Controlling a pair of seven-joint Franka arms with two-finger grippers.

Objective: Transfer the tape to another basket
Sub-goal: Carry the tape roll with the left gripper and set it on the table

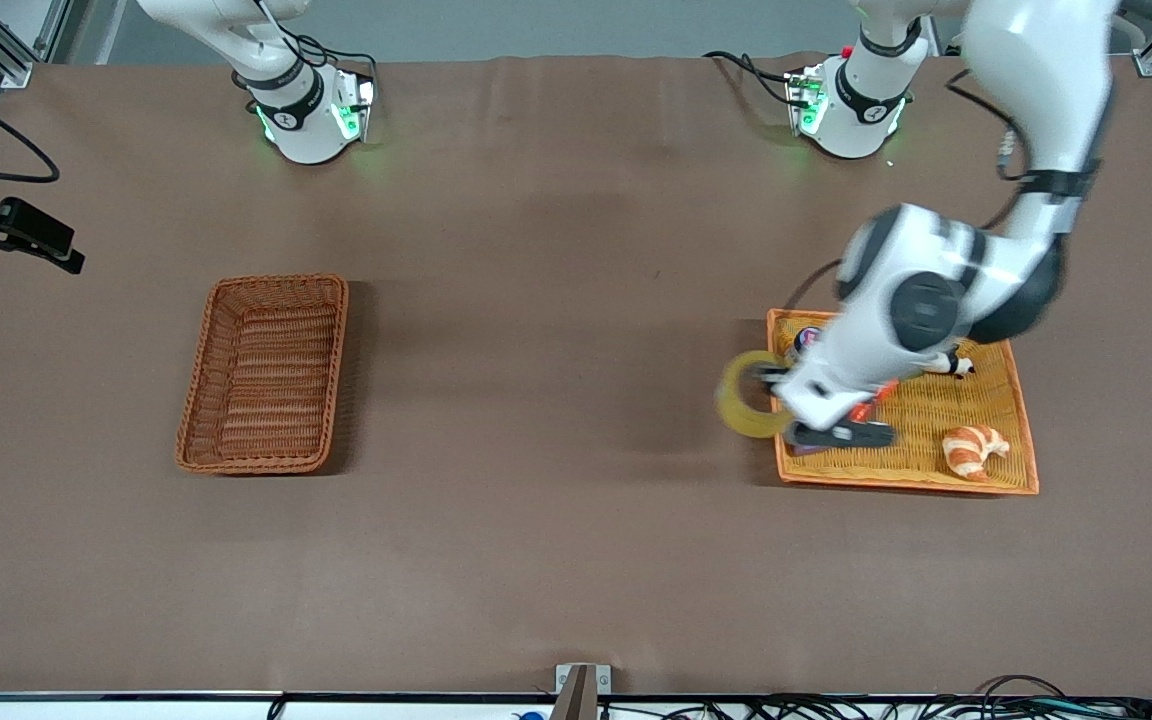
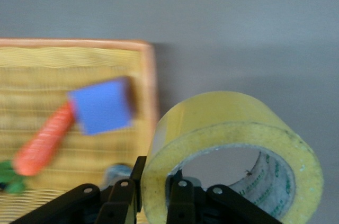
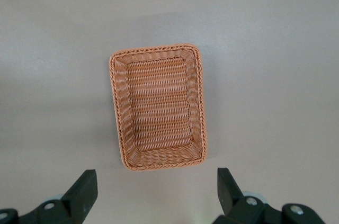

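Observation:
The robot's left gripper should release the tape on the bare brown table [image 1: 518, 367] between the two baskets.
My left gripper [image 1: 774, 386] is shut on the tape [image 1: 748, 394], a yellowish translucent ring. It holds the tape in the air over the edge of the orange-yellow basket [image 1: 921, 402] that faces the right arm's end of the table. In the left wrist view one finger [image 2: 181, 198] is inside the tape's [image 2: 233, 139] hole and the other is outside its wall. The reddish-brown wicker basket [image 1: 266, 372] stands empty toward the right arm's end. My right gripper [image 3: 156, 192] is open, high over that basket [image 3: 159, 107], and at the left edge of the front view.
The orange-yellow basket holds a croissant [image 1: 974, 448], a small black-and-white toy [image 1: 956, 365], a round tin [image 1: 806, 338], a blue block [image 2: 100, 106] and a carrot [image 2: 45, 140]. Bare brown table lies between the two baskets.

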